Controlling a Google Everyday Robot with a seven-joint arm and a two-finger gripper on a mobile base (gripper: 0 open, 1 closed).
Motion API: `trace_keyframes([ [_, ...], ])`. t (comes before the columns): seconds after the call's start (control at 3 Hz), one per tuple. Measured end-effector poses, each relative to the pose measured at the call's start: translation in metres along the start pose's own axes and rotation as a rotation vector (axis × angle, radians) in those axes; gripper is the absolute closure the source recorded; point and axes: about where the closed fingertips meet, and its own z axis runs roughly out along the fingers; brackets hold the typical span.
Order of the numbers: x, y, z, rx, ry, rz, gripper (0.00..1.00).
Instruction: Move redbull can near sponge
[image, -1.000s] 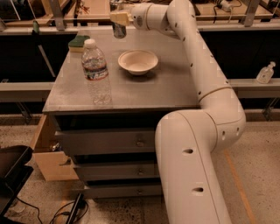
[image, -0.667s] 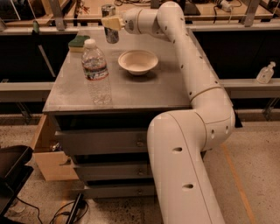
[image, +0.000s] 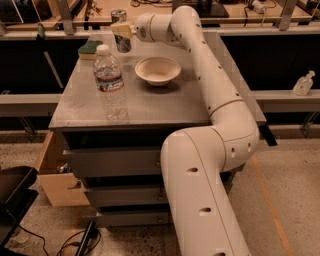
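Observation:
Next, I release the redbull can on the grey table (image: 117, 58) close beside the sponge, on the bowl's side.
The redbull can (image: 121, 31) is a slim silver-and-blue can with a shiny top, held upright at the far side of the grey table (image: 150, 105). My gripper (image: 121, 30) is shut on the can, its pale fingers (image: 123, 28) wrapped around its middle. The can's base looks just above or at the tabletop; I cannot tell which. The sponge (image: 90, 47), dark green over yellow, lies flat at the table's far left corner, a short way left of the can.
A clear water bottle (image: 110, 82) with a white cap stands at the table's left front. A white bowl (image: 158, 70) sits right of the can. An open brown box stands on the floor at lower left. A shelf runs behind the table.
My gripper has carried the can leftward along the far side of the table, from above the bowl's left edge to close beside the sponge, and slightly lower.

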Motion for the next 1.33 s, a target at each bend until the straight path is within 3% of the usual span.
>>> trace_keyframes([
  [1.33, 0.027, -0.002, 0.038, 0.021, -0.005, 0.057, 1.0],
])
